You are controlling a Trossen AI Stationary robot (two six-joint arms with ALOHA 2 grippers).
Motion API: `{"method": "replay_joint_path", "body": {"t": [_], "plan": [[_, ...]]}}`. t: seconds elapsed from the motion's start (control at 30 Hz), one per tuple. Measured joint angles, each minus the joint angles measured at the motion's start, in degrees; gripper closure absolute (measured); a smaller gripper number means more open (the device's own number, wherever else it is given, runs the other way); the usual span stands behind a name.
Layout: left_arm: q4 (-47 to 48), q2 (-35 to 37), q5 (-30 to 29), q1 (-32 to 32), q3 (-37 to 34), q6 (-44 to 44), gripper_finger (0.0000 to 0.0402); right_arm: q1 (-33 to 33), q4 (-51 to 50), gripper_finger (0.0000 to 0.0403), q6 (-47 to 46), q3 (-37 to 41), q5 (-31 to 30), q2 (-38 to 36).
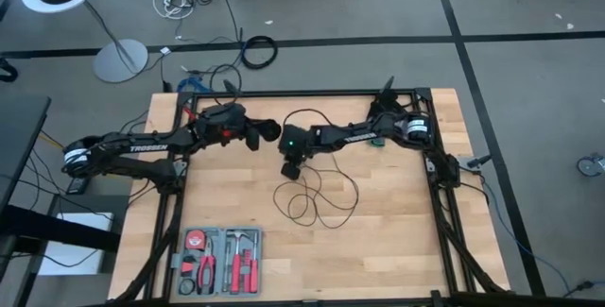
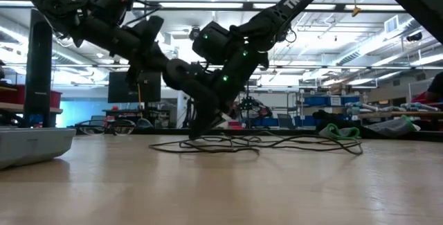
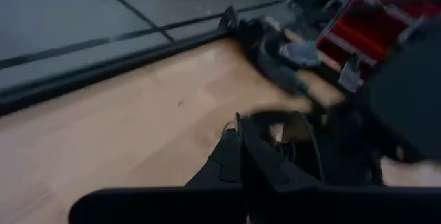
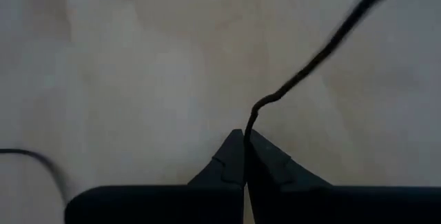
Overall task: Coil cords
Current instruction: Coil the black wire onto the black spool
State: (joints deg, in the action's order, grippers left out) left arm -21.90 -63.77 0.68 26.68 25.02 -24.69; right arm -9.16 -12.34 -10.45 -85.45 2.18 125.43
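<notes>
Next, my right gripper lifts the strand of cord (image 1: 308,168) and lets go of it above the wooden table, near the black spool.
The thin black cord (image 1: 317,196) lies in loose loops on the wooden table (image 1: 397,241), just near-side of my right gripper (image 1: 290,168). That gripper slants down at mid-table and is shut on a strand of the cord (image 4: 303,72). In the low view its fingertips (image 2: 196,133) stand just above the wood, with the loops (image 2: 256,144) flat beside them. My left gripper (image 1: 268,131) hovers shut a little to the far left of it, its fingers (image 3: 239,124) together. Another cord strand (image 1: 307,113) arcs close by; the puck is not to be made out. My right gripper pinches a single strand of the cord (image 4: 247,129) between its two fingertips. The fingers slant down from the table's right and far side. From the pinch the strand kinks and runs off over the wood, slack. The remaining loops lie on the table.
A grey tool tray (image 1: 219,262) with red-handled pliers sits at the near left corner. Black frame rails (image 1: 312,93) border the table. A small green thing (image 2: 339,131) lies toward the right. On the floor beyond are a thick cable ring (image 1: 258,52) and a lamp base (image 1: 120,59).
</notes>
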Motion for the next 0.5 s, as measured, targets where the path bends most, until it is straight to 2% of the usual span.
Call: {"method": "replay_joint_path", "body": {"t": [0.27,0.5], "plan": [[0.2,0.0,-7.6,0.0,-0.1,0.0,0.0402,3.6,7.0,0.0403,2.9,0.0,0.2,0.0],[1.0,-0.5,-10.5,-0.1,-0.1,0.3,0.0402,4.3,12.3,0.0403,6.0,-0.1,1.2,-0.2]]}}
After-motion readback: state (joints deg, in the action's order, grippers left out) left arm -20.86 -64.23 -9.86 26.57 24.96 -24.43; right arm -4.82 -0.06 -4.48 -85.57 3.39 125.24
